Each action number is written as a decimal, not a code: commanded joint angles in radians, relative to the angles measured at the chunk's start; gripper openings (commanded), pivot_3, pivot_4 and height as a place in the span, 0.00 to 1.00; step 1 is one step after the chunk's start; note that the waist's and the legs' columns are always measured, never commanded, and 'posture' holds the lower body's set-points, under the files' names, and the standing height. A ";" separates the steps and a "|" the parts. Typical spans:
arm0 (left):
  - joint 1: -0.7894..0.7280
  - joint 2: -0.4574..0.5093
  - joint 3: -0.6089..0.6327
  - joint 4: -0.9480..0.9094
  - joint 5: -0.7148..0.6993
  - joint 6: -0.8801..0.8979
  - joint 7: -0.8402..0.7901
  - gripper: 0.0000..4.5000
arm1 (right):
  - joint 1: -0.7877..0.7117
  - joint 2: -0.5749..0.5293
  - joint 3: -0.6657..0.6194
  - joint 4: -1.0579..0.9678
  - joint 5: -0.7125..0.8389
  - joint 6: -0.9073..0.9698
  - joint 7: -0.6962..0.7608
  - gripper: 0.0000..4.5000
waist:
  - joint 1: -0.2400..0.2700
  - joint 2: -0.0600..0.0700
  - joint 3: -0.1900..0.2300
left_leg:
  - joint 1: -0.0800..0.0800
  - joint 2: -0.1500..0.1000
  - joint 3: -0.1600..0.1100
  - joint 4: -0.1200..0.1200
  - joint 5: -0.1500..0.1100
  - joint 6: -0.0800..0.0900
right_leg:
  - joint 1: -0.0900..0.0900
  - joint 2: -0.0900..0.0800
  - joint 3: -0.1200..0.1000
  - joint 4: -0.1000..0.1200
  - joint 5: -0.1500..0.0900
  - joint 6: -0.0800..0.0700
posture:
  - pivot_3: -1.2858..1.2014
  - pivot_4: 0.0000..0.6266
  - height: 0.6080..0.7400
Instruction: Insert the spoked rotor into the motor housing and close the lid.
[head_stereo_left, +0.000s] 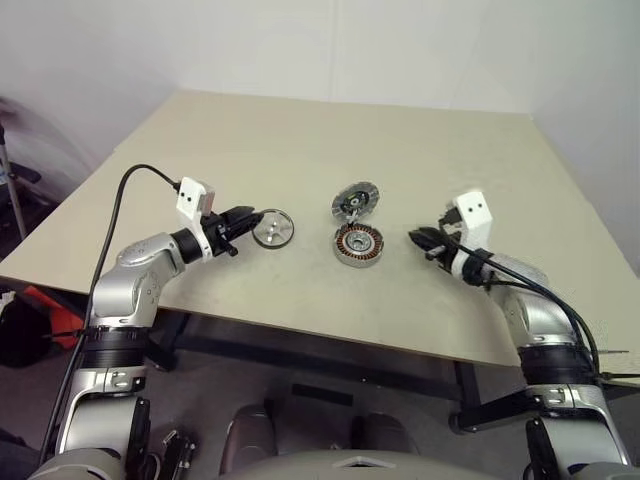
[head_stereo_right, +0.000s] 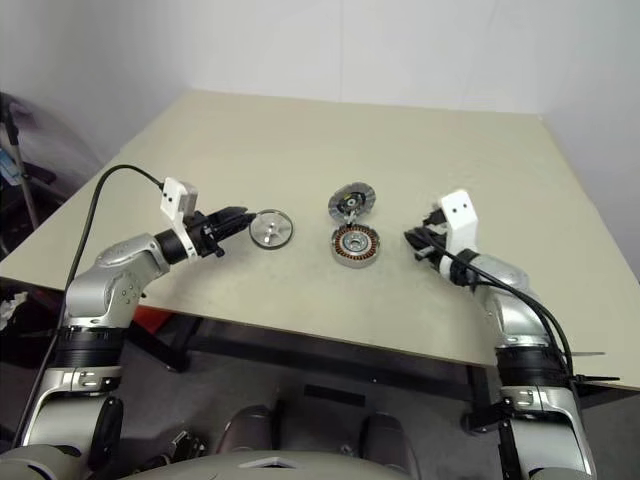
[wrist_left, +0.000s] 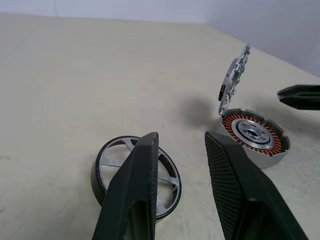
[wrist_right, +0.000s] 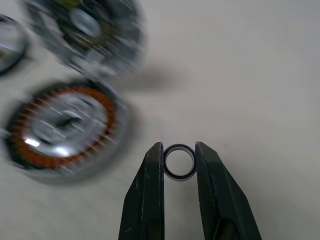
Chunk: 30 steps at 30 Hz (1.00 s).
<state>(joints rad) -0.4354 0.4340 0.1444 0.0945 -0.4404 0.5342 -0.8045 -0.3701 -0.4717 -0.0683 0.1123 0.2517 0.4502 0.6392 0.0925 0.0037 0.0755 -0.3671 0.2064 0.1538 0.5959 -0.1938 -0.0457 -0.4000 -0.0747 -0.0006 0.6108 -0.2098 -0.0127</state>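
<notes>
Next, my right gripper releases the small dark metal ring, now held above the table, on the silver middle part inside the motor housing's copper windings (head_stereo_left: 358, 240) (wrist_right: 66, 121).
The spoked rotor (head_stereo_left: 273, 229) lies flat on the table, shiny silver with thin spokes. My left gripper (head_stereo_left: 250, 217) hovers at its left edge, open; in the left wrist view one finger (wrist_left: 135, 190) hides part of the rotor (wrist_left: 169, 176). To the right sits the motor housing (head_stereo_left: 359, 245) with copper windings showing. The lid (head_stereo_left: 355, 200) stands tilted up at the housing's far edge. My right gripper (wrist_right: 179, 146) is right of the housing, shut on a small dark metal ring (wrist_right: 179, 162) pinched between its fingertips, above the table.
The beige table (head_stereo_left: 300, 130) stretches far behind the parts. Its front edge (head_stereo_left: 300, 335) runs just below both grippers. White walls stand behind the table.
</notes>
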 joint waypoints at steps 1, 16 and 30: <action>-0.029 0.010 0.003 -0.028 -0.018 -0.001 0.001 0.35 | -0.060 0.026 0.027 -0.046 0.014 0.029 0.001 0.15 | 0.000 0.000 0.000 | 0.000 0.000 0.000 0.000 0.000 0.000 | 0.000 0.000 0.000 0.000 0.000 0.000 | 0.52 0.00 1.00; -0.014 0.023 0.014 -0.051 -0.022 0.002 0.020 0.35 | -0.071 0.135 0.132 0.010 -0.031 0.035 -0.021 0.15 | 0.002 0.000 0.000 | -0.001 0.000 -0.001 0.000 0.002 -0.003 | -0.001 0.000 0.000 0.000 0.000 0.000 | 0.52 0.00 1.00; -0.017 0.023 0.012 -0.049 -0.021 -0.002 0.028 0.35 | -0.057 0.152 0.135 0.084 -0.065 0.004 -0.036 0.15 | 0.001 0.000 0.000 | 0.000 0.000 -0.001 0.000 0.003 -0.006 | -0.001 0.000 0.000 0.002 0.000 0.000 | 0.52 0.00 1.00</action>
<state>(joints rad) -0.4367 0.4428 0.1448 0.0812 -0.4458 0.5366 -0.7795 -0.4216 -0.3204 0.0627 0.1884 0.1921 0.4609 0.6056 0.0939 0.0033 0.0753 -0.3673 0.2063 0.1528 0.5960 -0.1901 -0.0519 -0.4008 -0.0748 -0.0008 0.6138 -0.2098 -0.0127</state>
